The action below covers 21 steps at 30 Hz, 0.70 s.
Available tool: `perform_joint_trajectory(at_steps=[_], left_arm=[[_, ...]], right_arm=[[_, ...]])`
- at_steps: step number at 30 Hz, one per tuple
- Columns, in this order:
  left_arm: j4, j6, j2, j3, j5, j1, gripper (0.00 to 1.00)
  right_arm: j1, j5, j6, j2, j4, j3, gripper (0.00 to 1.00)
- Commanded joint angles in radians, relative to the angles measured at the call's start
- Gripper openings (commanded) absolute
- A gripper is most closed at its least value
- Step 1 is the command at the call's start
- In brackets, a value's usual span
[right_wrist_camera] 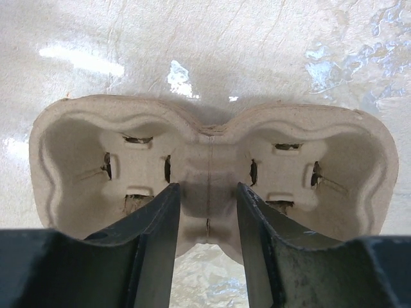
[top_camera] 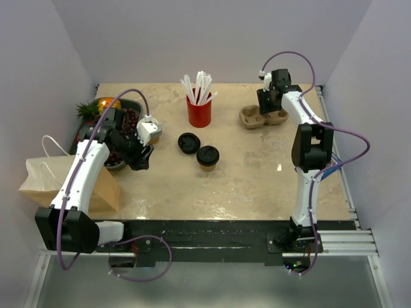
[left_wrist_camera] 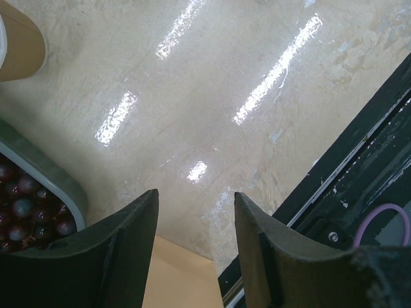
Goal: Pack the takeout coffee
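Another cup carrier is nested under the top carrier, so the robot's right gripper will open, lift a little and pinch just the top carrier's middle (right_wrist_camera: 209, 168).
The takeout coffee (top_camera: 208, 156), a small tan cup with a black lid, stands upright mid-table; neither wrist view shows it. A moulded pulp cup carrier (top_camera: 263, 117) with two empty wells lies at the back right. My right gripper (top_camera: 268, 106) is down on it; in the right wrist view (right_wrist_camera: 207, 187) its jaws are closed on the carrier's (right_wrist_camera: 212, 147) middle ridge. My left gripper (top_camera: 142, 159) is open and empty at the left; in the left wrist view (left_wrist_camera: 196, 196) it is over bare table. A brown paper bag (top_camera: 64, 183) lies at the near left, its edge below the left jaws (left_wrist_camera: 180, 276).
A loose flat black lid (top_camera: 188, 142) lies just left of the coffee. A lidless tan cup (top_camera: 154, 131) stands by the left wrist and shows in the left wrist view (left_wrist_camera: 19, 45). A red cup of straws (top_camera: 199, 110) stands at the back. A grey fruit tray (top_camera: 131, 104) sits far left.
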Motion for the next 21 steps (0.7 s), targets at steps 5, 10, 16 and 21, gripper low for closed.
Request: perform_joint_trajectory(at_steps=[5,10,16,21], left_arm=[[0.035,-0.002,0.006,0.017,0.040,0.004,0.55],[0.035,0.000,0.005,0.014,0.040,0.004,0.55],[0.038,0.001,0.005,0.006,0.041,0.004,0.55],[0.035,0.000,0.002,0.007,0.040,0.004,0.55]], right_arm=[[-0.001,-0.020,-0.014,-0.004,0.004,0.040,0.33],[-0.001,-0.036,-0.017,-0.018,0.003,0.045,0.16],[-0.001,-0.010,-0.014,-0.024,0.003,0.039,0.45],[-0.001,-0.007,-0.008,-0.007,0.004,0.032,0.57]])
